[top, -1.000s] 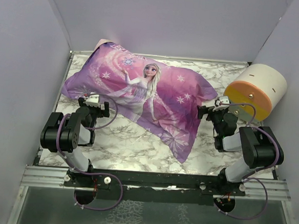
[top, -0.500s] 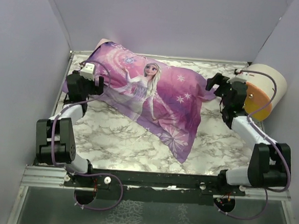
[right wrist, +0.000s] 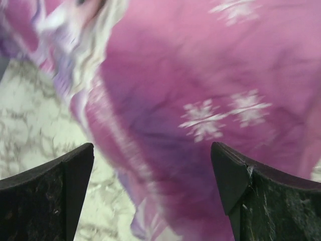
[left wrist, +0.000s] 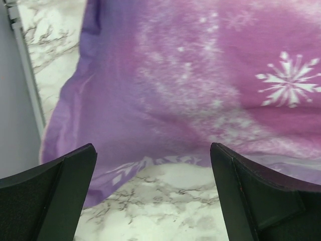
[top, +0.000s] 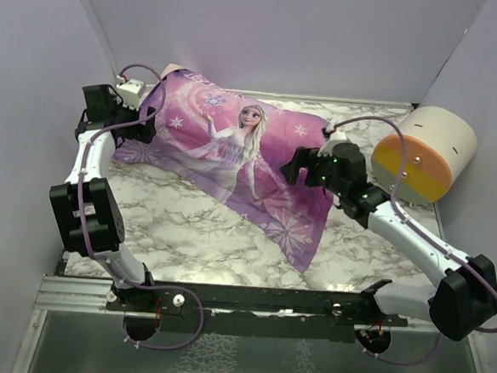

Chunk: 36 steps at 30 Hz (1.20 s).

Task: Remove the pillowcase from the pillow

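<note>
My right gripper needs to close on the near pointed corner (top: 300, 251) of the pillowcase, beside the large pale snowflake print.
The purple-pink pillowcase (top: 233, 156) with the blonde princess print lies spread slantwise across the marble table (top: 185, 233). It looks flat, with no pillow in sight. My left gripper (top: 142, 121) hovers open at the pillowcase's far-left end. In the left wrist view its gripper (left wrist: 153, 155) frames the hem of the pillowcase (left wrist: 190, 75), with bare marble below. My right gripper (top: 303, 168) is open above the right part of the cover. The right wrist view is blurred; its gripper (right wrist: 153, 150) is over snowflake-printed pillowcase (right wrist: 210, 60), holding nothing.
A cream-and-orange cylinder (top: 423, 154) stands at the back right, close behind my right arm. Lavender walls close in the left, back and right sides. A metal rail (left wrist: 25, 75) runs along the table's left edge beside the pillowcase.
Both arms have unfolded from near the front. The left gripper went out to the pillowcase's far-left end. The right one rose toward the cylinder, then swung left over the cover.
</note>
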Each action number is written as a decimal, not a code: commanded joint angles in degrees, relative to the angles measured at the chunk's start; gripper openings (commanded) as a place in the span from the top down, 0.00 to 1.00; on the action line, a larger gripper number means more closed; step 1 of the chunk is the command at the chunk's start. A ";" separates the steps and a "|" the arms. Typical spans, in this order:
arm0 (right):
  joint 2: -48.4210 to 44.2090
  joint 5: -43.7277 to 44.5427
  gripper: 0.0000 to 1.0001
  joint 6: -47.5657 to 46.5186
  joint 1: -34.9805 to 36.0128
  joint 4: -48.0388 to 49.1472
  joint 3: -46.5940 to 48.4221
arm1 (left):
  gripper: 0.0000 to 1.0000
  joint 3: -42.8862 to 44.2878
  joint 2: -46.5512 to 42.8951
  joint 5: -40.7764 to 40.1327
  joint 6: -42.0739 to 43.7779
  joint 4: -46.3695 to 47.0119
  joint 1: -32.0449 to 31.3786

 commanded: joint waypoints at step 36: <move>4.47 26.81 0.98 16.02 26.60 -24.02 -4.88 | 1.00 6.19 8.89 0.65 22.41 -22.46 5.96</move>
